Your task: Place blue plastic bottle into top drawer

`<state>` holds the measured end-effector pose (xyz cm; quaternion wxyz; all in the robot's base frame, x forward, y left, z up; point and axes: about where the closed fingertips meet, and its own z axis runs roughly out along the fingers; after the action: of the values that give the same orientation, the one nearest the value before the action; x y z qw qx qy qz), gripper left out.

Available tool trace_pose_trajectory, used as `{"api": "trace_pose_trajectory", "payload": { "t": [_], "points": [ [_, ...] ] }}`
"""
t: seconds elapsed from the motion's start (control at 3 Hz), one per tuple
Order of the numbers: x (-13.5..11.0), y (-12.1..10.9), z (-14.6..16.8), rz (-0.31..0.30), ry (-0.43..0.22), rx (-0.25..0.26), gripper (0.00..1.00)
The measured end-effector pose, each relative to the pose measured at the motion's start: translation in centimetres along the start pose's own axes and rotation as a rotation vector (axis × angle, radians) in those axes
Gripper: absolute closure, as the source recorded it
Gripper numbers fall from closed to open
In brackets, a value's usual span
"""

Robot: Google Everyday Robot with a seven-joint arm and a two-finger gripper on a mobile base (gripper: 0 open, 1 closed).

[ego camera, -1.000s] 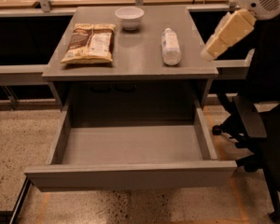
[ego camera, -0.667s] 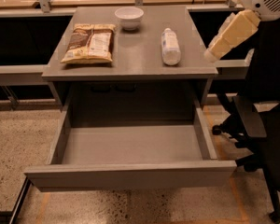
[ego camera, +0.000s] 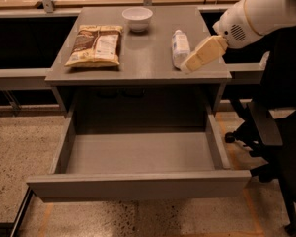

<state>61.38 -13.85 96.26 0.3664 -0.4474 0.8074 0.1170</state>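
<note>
I should grip the bottom end (ego camera: 179, 62) of the blue plastic bottle, near the desk's front edge, opposite its white cap.
The white plastic bottle (ego camera: 179, 47) lies on its side on the right part of the grey desk top (ego camera: 143, 58), white cap toward the back. My gripper (ego camera: 187, 66), cream-coloured on a white arm, reaches in from the upper right. Its tip is just right of the bottle's near end, close to the desk's front edge; I cannot tell if it touches the bottle. The top drawer (ego camera: 138, 184) is pulled fully open below the desk, and its inside shows nothing in it.
A brown snack bag (ego camera: 95, 44) lies on the desk's left part. A white bowl (ego camera: 137, 18) stands at the back middle. A black office chair (ego camera: 278, 147) stands right of the drawer. Dark shelves flank the desk on a speckled floor.
My gripper has moved left and down from beyond the desk's right edge to beside the bottle's near end. Bottle, bag, bowl and drawer have not moved.
</note>
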Motion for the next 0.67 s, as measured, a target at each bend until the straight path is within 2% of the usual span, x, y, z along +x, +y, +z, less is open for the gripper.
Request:
{"api": "trace_pose_trajectory", "payload": {
  "t": [0.33,0.67],
  "points": [
    [-0.72,-2.00,4.86,0.071,-0.052,-0.021,0.00],
    [-0.43,-1.97,5.27,0.072,-0.048,-0.026,0.00]
  ]
}}
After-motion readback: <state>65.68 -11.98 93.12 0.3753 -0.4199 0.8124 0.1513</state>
